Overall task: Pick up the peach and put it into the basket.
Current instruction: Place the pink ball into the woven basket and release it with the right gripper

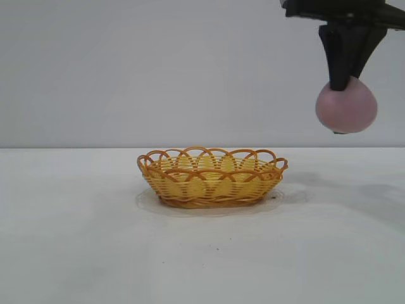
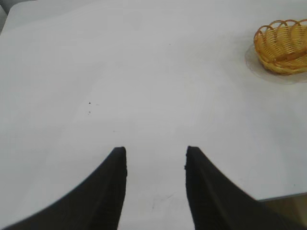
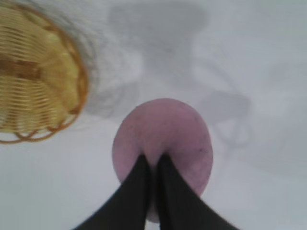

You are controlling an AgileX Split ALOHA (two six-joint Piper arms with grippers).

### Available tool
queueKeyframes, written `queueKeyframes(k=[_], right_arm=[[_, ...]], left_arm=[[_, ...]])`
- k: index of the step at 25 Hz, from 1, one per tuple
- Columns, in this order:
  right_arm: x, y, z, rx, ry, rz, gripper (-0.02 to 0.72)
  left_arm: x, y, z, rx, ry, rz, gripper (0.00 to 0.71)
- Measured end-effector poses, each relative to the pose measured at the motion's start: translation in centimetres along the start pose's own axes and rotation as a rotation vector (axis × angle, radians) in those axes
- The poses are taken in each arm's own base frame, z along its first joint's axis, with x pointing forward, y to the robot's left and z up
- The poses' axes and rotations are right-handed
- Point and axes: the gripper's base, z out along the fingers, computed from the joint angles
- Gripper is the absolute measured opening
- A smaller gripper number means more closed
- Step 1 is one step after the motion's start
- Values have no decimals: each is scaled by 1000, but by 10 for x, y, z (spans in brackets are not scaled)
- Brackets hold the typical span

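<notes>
Next, I let go of the dusty pink peach with my right gripper in the middle of the yellow-orange wicker basket (image 1: 211,164).
The dusty pink peach (image 1: 346,107) hangs high in the air at the right of the exterior view, well above the table. My right gripper (image 1: 340,85) is shut on its top, pinching it from above; in the right wrist view the peach (image 3: 163,129) shows past the two black fingers (image 3: 139,177), which stand almost together. The yellow-orange wicker basket (image 1: 212,177) sits on the table's middle, lower and to the left of the peach, and appears at the edge of the right wrist view (image 3: 33,76). My left gripper (image 2: 156,153) hovers open over bare table, far from the basket (image 2: 283,45).
The white table (image 1: 76,240) spreads all round the basket. Its edge shows in a corner of the left wrist view (image 2: 283,197). A plain grey wall stands behind.
</notes>
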Motion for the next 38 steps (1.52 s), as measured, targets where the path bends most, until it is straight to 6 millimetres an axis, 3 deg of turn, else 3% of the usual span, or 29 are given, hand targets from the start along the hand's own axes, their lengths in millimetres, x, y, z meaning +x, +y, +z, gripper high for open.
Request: queueKeyframes(k=[8, 11, 27, 28, 29, 38], right_arm=[[-7, 74, 5, -42, -105, -171, 0], [-11, 92, 6, -56, -173, -207, 0], [-40, 99, 77, -72, -72, -195, 0], [-40, 99, 79, -73, -65, -194, 55], [-40, 99, 81, -74, -58, -193, 55], [-40, 99, 79, -75, -44, -195, 363]], left_arm=[[0, 0, 0, 0, 0, 0, 287], [0, 0, 0, 0, 0, 0, 287], [0, 0, 0, 0, 0, 0, 287], [0, 0, 0, 0, 0, 0, 287], [0, 0, 0, 0, 0, 0, 287], [0, 0, 0, 0, 0, 0, 287]])
